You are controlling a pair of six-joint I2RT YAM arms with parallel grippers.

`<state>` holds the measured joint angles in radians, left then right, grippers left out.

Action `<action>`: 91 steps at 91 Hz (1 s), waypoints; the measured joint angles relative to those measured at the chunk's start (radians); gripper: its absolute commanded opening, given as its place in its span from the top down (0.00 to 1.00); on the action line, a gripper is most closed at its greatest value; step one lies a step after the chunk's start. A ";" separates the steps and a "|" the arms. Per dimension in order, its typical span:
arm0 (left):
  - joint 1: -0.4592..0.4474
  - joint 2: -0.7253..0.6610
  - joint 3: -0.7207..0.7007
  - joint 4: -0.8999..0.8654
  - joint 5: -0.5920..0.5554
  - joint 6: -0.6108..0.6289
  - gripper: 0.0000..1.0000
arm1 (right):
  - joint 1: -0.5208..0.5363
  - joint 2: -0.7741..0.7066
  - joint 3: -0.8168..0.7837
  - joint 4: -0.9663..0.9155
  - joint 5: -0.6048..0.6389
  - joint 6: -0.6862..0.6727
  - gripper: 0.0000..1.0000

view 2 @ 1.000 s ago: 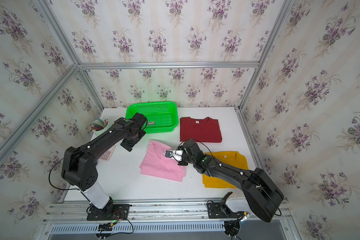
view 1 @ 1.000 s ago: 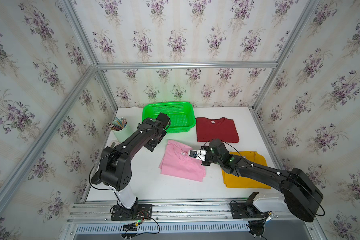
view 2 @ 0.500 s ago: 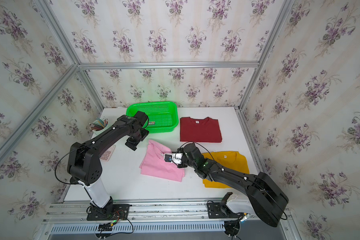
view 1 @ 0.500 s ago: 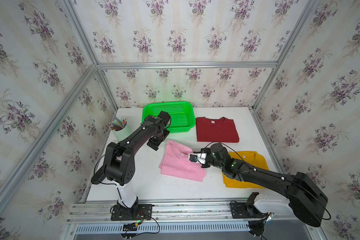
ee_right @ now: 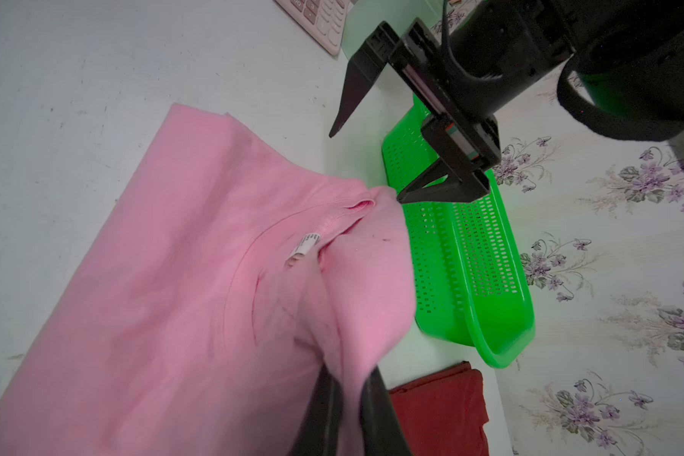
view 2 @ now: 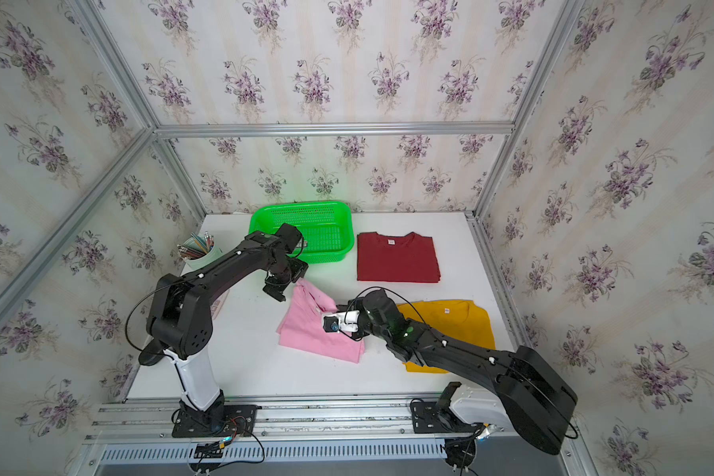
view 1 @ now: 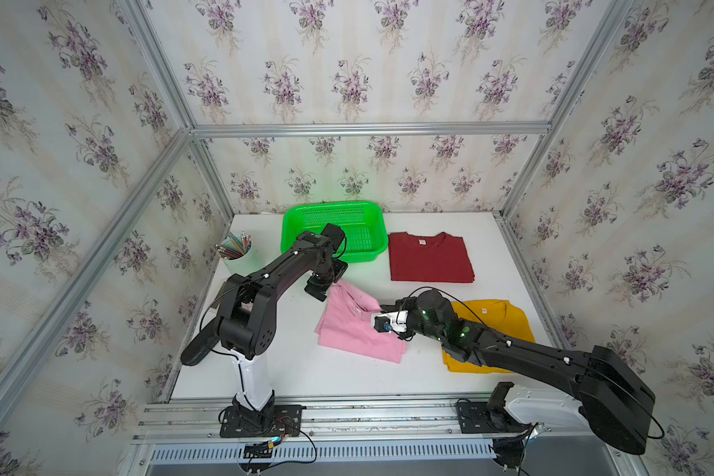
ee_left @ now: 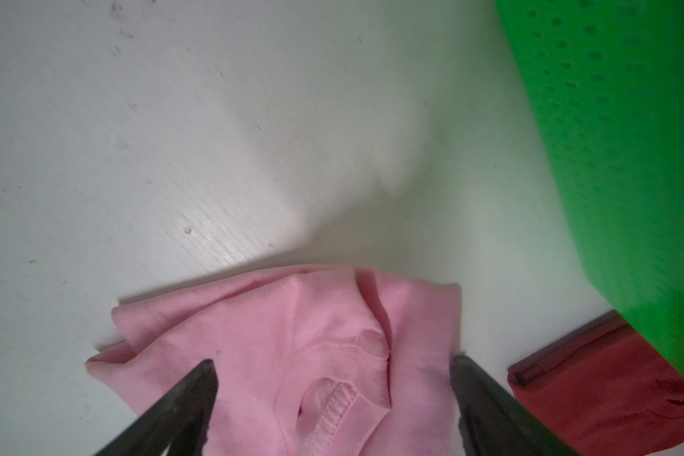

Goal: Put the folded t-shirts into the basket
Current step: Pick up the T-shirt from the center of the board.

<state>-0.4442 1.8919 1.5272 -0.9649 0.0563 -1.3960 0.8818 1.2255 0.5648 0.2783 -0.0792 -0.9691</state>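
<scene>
Only my right gripper holds the cloth beside the pink t-shirt's collar. My left gripper will pinch the pink t-shirt's far shoulder (view 1: 339,288) before both lift it to the basket.
The pink tee (view 1: 355,334) (view 2: 314,336) lies mid-table, its collar side bunched and raised. My right gripper (ee_right: 350,398) (view 1: 388,308) is shut on a fold of that pink tee (ee_right: 155,296) beside the collar. My left gripper (ee_left: 332,361) (view 1: 326,285) (ee_right: 366,166) hangs open over the tee's far corner (ee_left: 293,335), one finger on each side of the collar. The green basket (view 1: 367,255) (view 2: 330,259) (ee_left: 628,158) (ee_right: 502,335) stands just behind it. The dark red tee (view 1: 429,259) (view 2: 396,259) and the mustard tee (view 1: 495,321) (view 2: 458,325) lie flat on the right.
A pale green pencil cup (view 1: 238,255) (view 2: 198,253) stands at the far left by the wall. A pink calculator (ee_right: 320,19) lies on the left, partly under the left arm. Aluminium frame posts and papered walls close in three sides.
My left gripper has moved right from over the bare table and down over the pink tee's far corner. My right gripper, still shut on the tee, has drawn it a little nearer, bunching the collar.
</scene>
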 measured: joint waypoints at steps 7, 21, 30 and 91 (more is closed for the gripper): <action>-0.003 -0.008 0.009 0.001 -0.010 0.007 0.06 | 0.008 0.003 0.000 -0.001 0.000 -0.004 1.00; -0.022 -0.040 0.020 0.003 -0.057 0.008 0.11 | 0.021 0.020 0.000 -0.007 0.010 -0.006 1.00; -0.031 -0.035 0.009 0.009 -0.062 0.008 0.25 | 0.025 0.022 0.001 -0.007 0.010 -0.006 1.00; -0.043 -0.004 -0.065 0.191 -0.064 0.050 0.07 | 0.036 -0.014 0.009 -0.016 -0.008 0.004 1.00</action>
<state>-0.4870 1.8881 1.4620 -0.7738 -0.0082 -1.3460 0.9180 1.2118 0.5739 0.2626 -0.0872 -0.9649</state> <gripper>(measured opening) 0.938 0.093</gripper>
